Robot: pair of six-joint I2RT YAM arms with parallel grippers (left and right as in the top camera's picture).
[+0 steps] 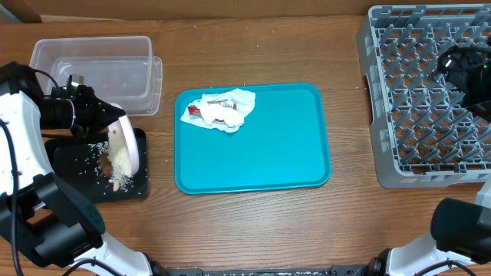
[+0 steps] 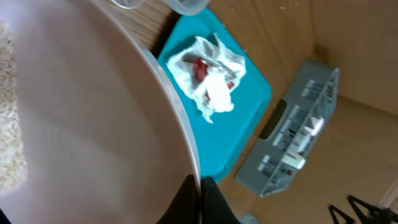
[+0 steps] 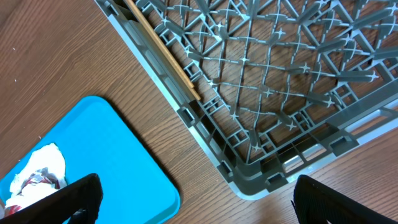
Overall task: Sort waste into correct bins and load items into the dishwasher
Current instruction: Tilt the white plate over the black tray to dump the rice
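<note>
The white plate, still tilted over the black tray, will go down from my left gripper onto the teal tray (image 1: 281, 138) (image 2: 225, 126), between the napkin and the tray's rack-side edge.
My left gripper (image 2: 200, 194) is shut on the rim of a white plate (image 1: 124, 146). It holds the plate tilted on edge over the black tray (image 1: 73, 165). White rice grains (image 1: 98, 149) lie scattered on the tray, and more cling to the plate (image 2: 9, 124). A crumpled white napkin with a red-and-white wrapper (image 1: 219, 110) lies on the teal tray (image 1: 261, 153). The clear tub (image 1: 92, 65) stands behind the black tray. My right gripper (image 3: 205, 205) is open and empty above the grey dish rack (image 1: 426, 100). Chopsticks (image 3: 165, 50) lie in the rack.
The teal tray's corner (image 3: 106, 155) and the napkin (image 3: 37, 174) show in the right wrist view, left of the rack's corner (image 3: 249, 180). Bare wooden table lies between the tray and the rack. The left arm's base sits at the front left.
</note>
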